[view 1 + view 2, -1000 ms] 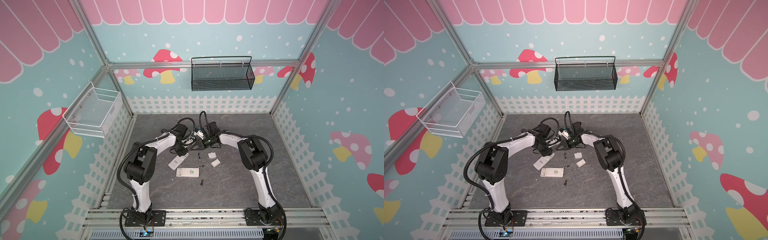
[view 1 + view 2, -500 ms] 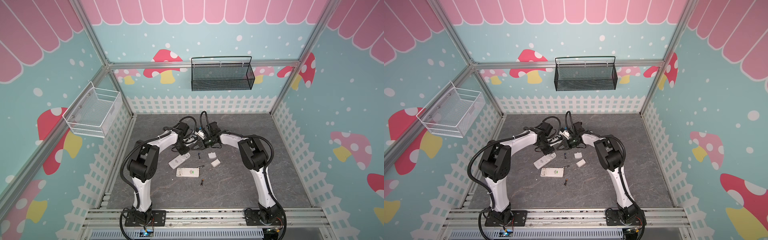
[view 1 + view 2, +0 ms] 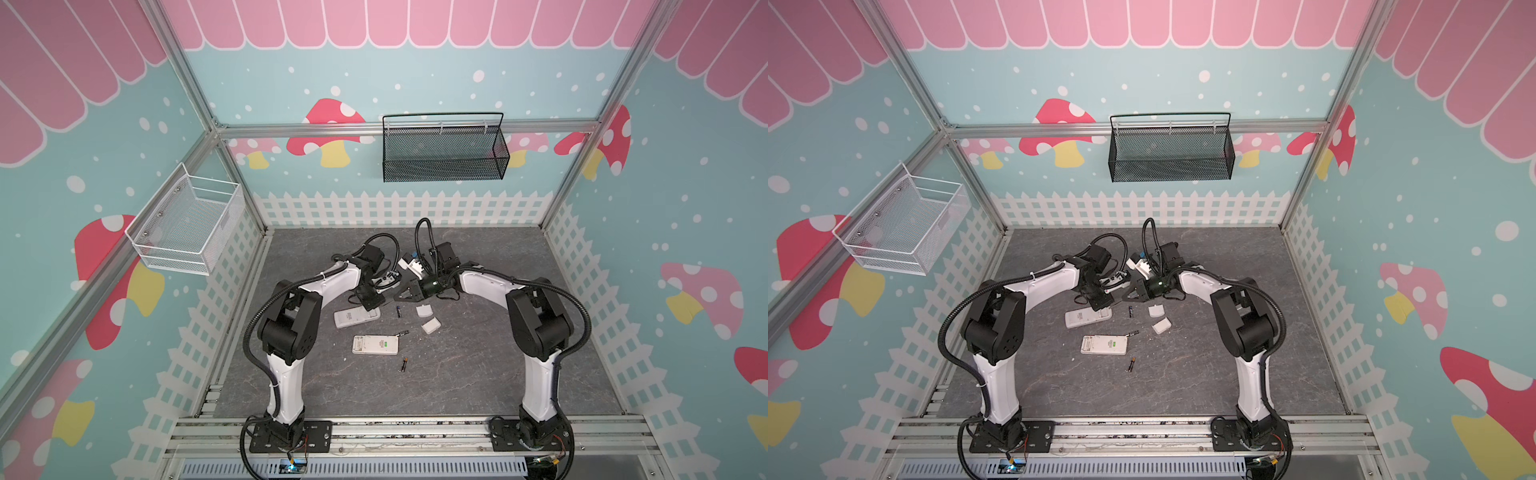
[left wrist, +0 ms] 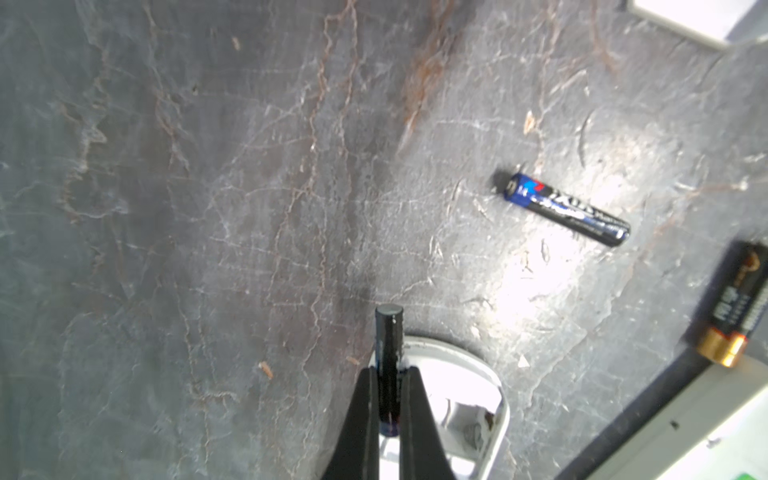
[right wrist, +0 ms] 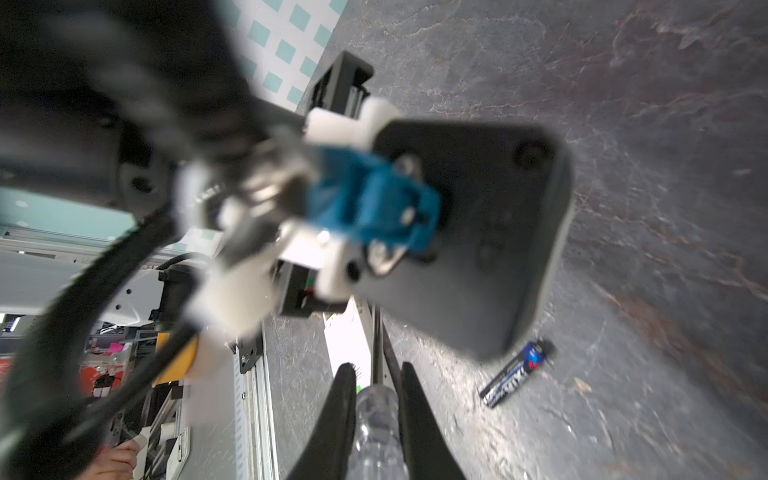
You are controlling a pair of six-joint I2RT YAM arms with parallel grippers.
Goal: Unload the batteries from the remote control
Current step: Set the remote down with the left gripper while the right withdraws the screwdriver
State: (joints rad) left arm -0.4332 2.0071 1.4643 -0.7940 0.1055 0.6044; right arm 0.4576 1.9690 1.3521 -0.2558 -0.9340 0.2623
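Observation:
I should use my right gripper to put down and release the clear-handled screwdriver on the grey table [image 3: 461, 303] next to the white covers, away from the remotes.
In the left wrist view my left gripper [image 4: 388, 374] is shut on a slim black battery [image 4: 389, 332] that stands up out of the jaws, over the open compartment of a white remote control [image 4: 465, 374]. In both top views that gripper [image 3: 370, 305] [image 3: 1100, 306] is at the remote's [image 3: 351, 318] right end. My right gripper [image 5: 376, 399] [image 3: 405, 296] is shut on the clear-handled screwdriver [image 5: 376, 419], just right of the left one. A bluish battery [image 3: 398, 311] [image 4: 567, 210] [image 5: 515, 374] lies loose between them. Two gold-ended batteries [image 3: 402, 333] [image 3: 403, 364] lie by the second remote [image 3: 375, 345].
Two small white covers [image 3: 424, 311] [image 3: 431, 325] lie right of the remotes. The left arm's wrist camera block [image 5: 457, 228] fills much of the right wrist view. A white wire basket [image 3: 187, 228] hangs on the left wall and a black mesh basket [image 3: 442, 149] on the back wall.
My left gripper has shut on a battery at the remote's right end. The right gripper has kept its hold on the screwdriver and has moved up and to the right.

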